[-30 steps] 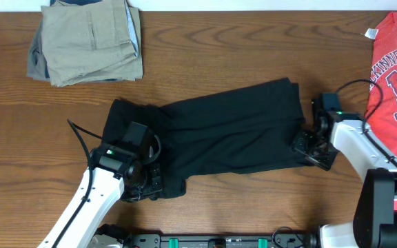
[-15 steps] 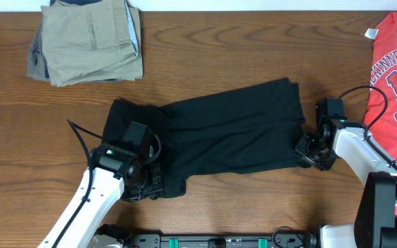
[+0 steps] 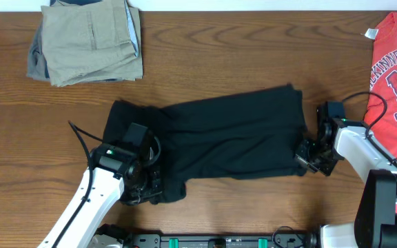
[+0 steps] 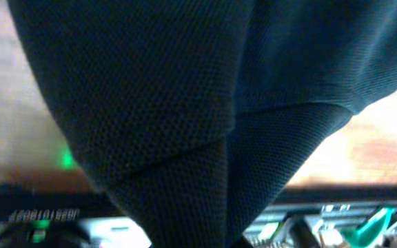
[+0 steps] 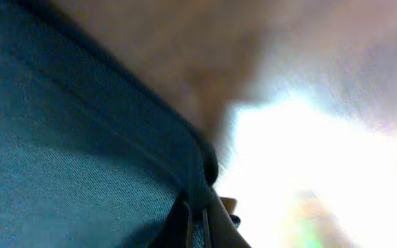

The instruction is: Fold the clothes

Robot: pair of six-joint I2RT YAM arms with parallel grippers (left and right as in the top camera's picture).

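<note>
Next, I let go of the shirt's near corner with my left gripper on top of the shirt's end (image 3: 137, 140) closest to the khaki trousers.
The clothes, a black T-shirt (image 3: 226, 138), lie folded lengthwise across the middle of the wooden table. My left gripper (image 3: 145, 184) is shut on the shirt's near left corner, and the left wrist view is filled with black fabric (image 4: 185, 103) bunching into the jaws at the bottom. My right gripper (image 3: 304, 153) is shut on the shirt's right edge near its front corner. In the right wrist view, the hem (image 5: 198, 172) is pinched between my fingertips (image 5: 193, 220).
Folded khaki trousers (image 3: 88, 41) lie at the back left. A red T-shirt with white lettering (image 3: 395, 76) lies at the right edge, beside my right arm. Black cables trail from both arms.
My right gripper has closed on the shirt's right edge after moving in toward it. The fabric on that side has shifted slightly. The left gripper has kept its hold.
</note>
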